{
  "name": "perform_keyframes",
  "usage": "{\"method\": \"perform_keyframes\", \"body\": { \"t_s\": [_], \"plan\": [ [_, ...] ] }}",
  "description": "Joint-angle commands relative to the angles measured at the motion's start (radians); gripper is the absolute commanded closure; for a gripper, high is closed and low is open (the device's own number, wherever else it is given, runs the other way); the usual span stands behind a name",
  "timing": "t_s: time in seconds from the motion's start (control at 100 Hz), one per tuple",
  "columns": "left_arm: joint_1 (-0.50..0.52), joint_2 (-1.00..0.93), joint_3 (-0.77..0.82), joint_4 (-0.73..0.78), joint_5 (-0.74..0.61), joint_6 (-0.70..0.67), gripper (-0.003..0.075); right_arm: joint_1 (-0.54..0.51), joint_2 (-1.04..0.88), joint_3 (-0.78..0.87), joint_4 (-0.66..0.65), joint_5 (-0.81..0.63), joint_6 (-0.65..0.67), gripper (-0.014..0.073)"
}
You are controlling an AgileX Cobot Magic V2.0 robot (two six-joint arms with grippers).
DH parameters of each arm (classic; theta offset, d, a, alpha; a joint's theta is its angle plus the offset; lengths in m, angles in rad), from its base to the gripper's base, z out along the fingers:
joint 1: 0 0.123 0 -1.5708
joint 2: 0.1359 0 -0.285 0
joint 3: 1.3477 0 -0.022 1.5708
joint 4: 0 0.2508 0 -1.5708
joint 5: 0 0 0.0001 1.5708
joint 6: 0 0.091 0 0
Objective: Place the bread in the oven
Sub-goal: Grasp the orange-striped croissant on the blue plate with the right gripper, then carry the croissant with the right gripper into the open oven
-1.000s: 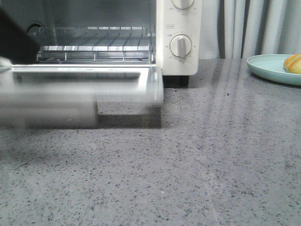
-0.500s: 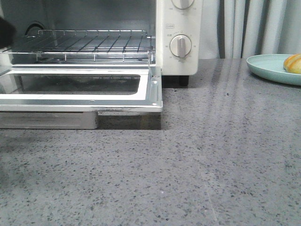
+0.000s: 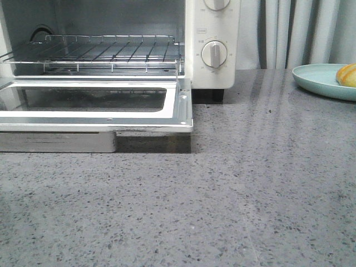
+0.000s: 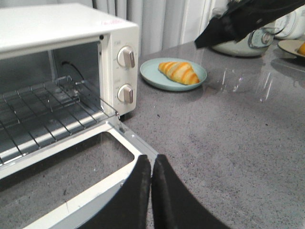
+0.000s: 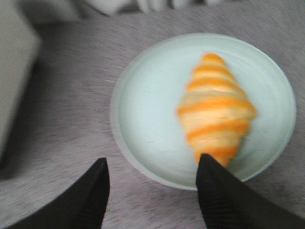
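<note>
The near end [image 3: 350,79] [image 5: 217,153] of the bread, beside the near edge of the pale teal plate, is the place my right gripper will close on.
The oven [image 3: 211,33] stands at the back left with its glass door [image 3: 94,108] dropped flat and the wire rack [image 3: 100,53] bare; it also shows in the left wrist view [image 4: 62,57]. The bread [image 5: 217,112], an orange and cream striped croissant, lies on a pale teal plate [image 5: 147,109] at the far right [image 3: 347,75], [image 4: 178,71]. My left gripper [image 4: 151,160] is shut and empty above the door's front corner. My right gripper [image 5: 152,164] is open above the plate's near edge, one fingertip [image 5: 209,164] over the croissant's end.
Grey speckled countertop [image 3: 250,183] stretches in front of the oven and plate. Grey curtains [image 3: 300,33] hang behind. In the left wrist view my right arm [image 4: 248,16] hangs over a pale pot [image 4: 243,43], and another dish [image 4: 293,47] sits at the edge.
The oven door, blurred in motion a second ago, now lies fully open and still. My left arm's dark shape at the left edge has left the front view.
</note>
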Motion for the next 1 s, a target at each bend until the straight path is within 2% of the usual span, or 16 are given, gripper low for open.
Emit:
{"method": "perform_keyframes", "body": {
  "t_s": [0.0,0.36,0.39,0.44,0.45,0.53,0.69,0.82,0.99],
  "plan": [
    [-0.007,-0.013,-0.028,-0.03,-0.046,-0.006,0.0742,-0.044,0.056,-0.04,-0.007,-0.084,-0.011,0.0235],
    [-0.007,-0.015,-0.028,-0.03,-0.036,-0.006,0.0742,-0.046,0.307,-0.04,0.002,-0.141,-0.011,0.025],
    [-0.007,-0.015,-0.028,-0.03,-0.034,-0.006,0.0742,-0.046,0.315,-0.04,0.002,-0.141,-0.011,0.028],
    [-0.007,-0.015,-0.028,-0.03,-0.029,-0.006,0.0742,-0.046,0.322,-0.04,0.004,-0.141,-0.011,0.0379],
    [-0.007,-0.015,-0.028,-0.03,-0.029,-0.006,0.0742,-0.046,0.322,-0.04,0.004,-0.141,-0.011,0.044],
    [-0.007,-0.015,-0.028,-0.03,-0.027,-0.006,0.0742,-0.046,0.315,-0.04,0.004,-0.141,-0.011,0.0674],
    [-0.007,-0.015,-0.028,-0.03,-0.027,-0.006,0.0742,-0.025,0.192,-0.04,0.004,-0.199,-0.011,0.0659],
    [-0.007,-0.015,-0.028,-0.03,-0.027,-0.006,0.0742,0.089,0.01,-0.044,0.004,-0.297,-0.031,0.0659],
    [-0.007,-0.015,-0.028,-0.03,-0.033,-0.006,0.0742,0.419,-0.123,-0.137,0.004,-0.32,-0.059,0.0659]
  ]
}}
